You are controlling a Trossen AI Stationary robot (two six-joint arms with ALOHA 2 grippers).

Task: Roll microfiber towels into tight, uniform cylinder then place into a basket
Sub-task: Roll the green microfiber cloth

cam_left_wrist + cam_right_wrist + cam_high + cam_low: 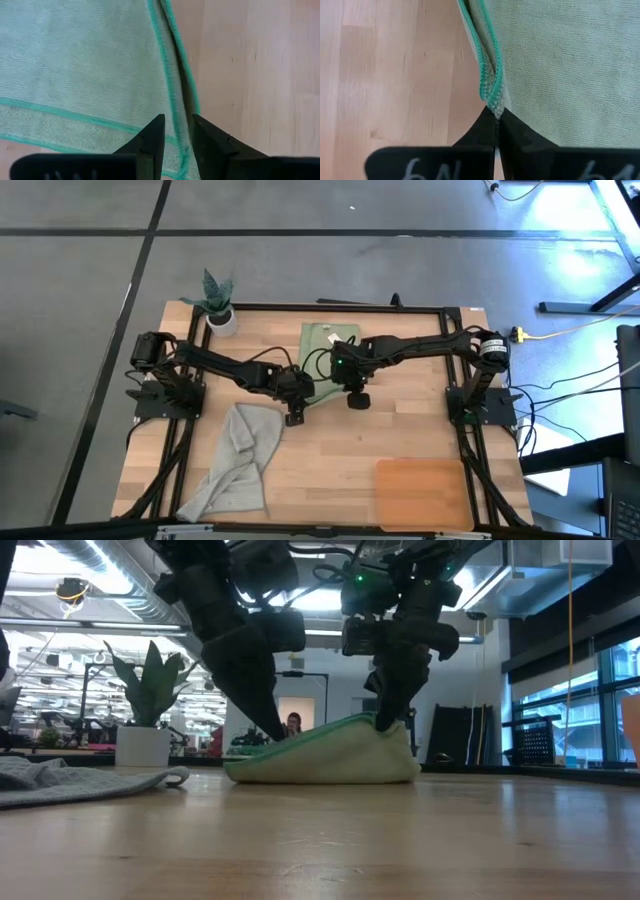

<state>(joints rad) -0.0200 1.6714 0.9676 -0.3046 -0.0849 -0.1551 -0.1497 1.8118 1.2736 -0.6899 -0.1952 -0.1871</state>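
Observation:
The hemmed layers of the sage green towel gape open near the robot's left gripper, so that gripper should reach lower and pinch both layers at the towel's corner (183,150) before rolling.
The sage green towel (328,345) lies folded at the table's far middle, and it also shows in the low view (320,760). My right gripper (357,388) is shut on its near edge. My left gripper (296,402) is open and points down at the towel's near left part, with the teal hem (176,107) running between its fingers. The grey towel (240,460) lies crumpled at the near left. The orange-brown basket (422,492) sits at the near right. My left gripper has a finger on each side of the towel's teal hem (178,131), coming from above; I cannot tell whether the fingers touch it. My right gripper pinches the towel's hemmed edge (494,102) between its two fingertips, two hemmed layers together. The fingers point down from above. The pinched edge is raised into a peak (383,722), and the rest of the towel lies on the table.
A white plant pot (221,318) stands at the far left corner. Bare wood (340,460) lies between the grey towel and the basket.

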